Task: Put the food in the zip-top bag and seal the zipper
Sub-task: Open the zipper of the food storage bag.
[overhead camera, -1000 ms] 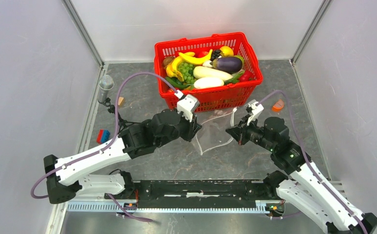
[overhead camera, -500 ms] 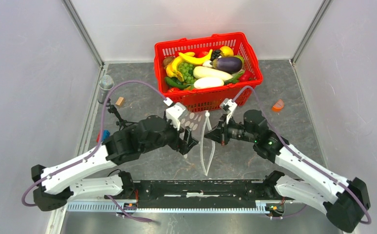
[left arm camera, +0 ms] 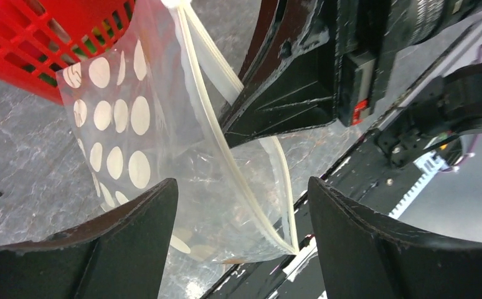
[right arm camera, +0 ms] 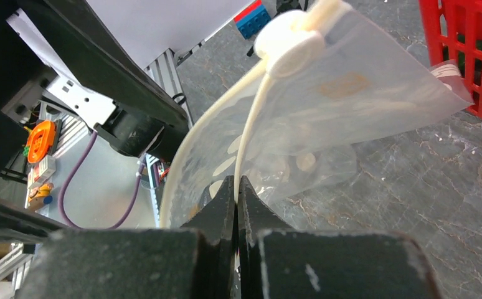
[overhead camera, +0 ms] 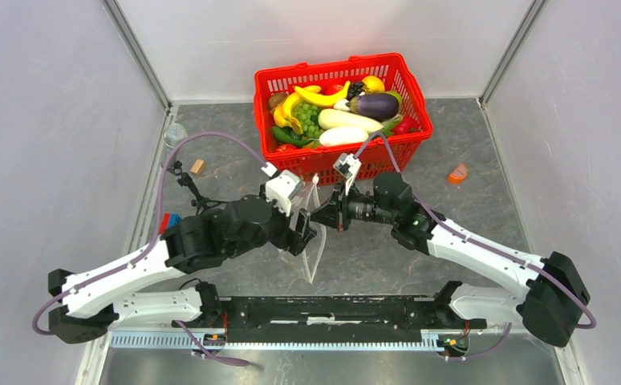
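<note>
Both zipper strips hang just beyond the open fingers of my left gripper, so it should move aside and pinch only the zipper strip on the bag's dotted side (left arm camera: pixel 235 168).
The zip-top bag (overhead camera: pixel 316 250), clear with white dots, hangs edge-on between the two arms in front of the basket. My right gripper (right arm camera: pixel 235 180) (overhead camera: pixel 322 216) is shut on the zipper (right arm camera: pixel 251 124), pinching one whitish strip near the bag's mouth. A white lump sits at the strip's far end. My left gripper (left arm camera: pixel 243 184) (overhead camera: pixel 305 233) is open, and the bag (left arm camera: pixel 164 143) and its zipper (left arm camera: pixel 217 134) hang just beyond its fingertips without being pinched. The food (overhead camera: pixel 347 120) lies piled in the red basket (overhead camera: pixel 331 70). No food shows inside the bag.
A small orange wedge (overhead camera: pixel 457 172) lies on the table at the right. A blue and red block (overhead camera: pixel 169 222) and a small tan block (overhead camera: pixel 198 167) lie at the left by the wall. The black rail (overhead camera: pixel 331 313) runs along the near edge.
My left gripper has opened and let go of the bag. The right gripper has carried the zipper edge leftward, and the bag has gone from being spread between the grippers to hanging edge-on.
</note>
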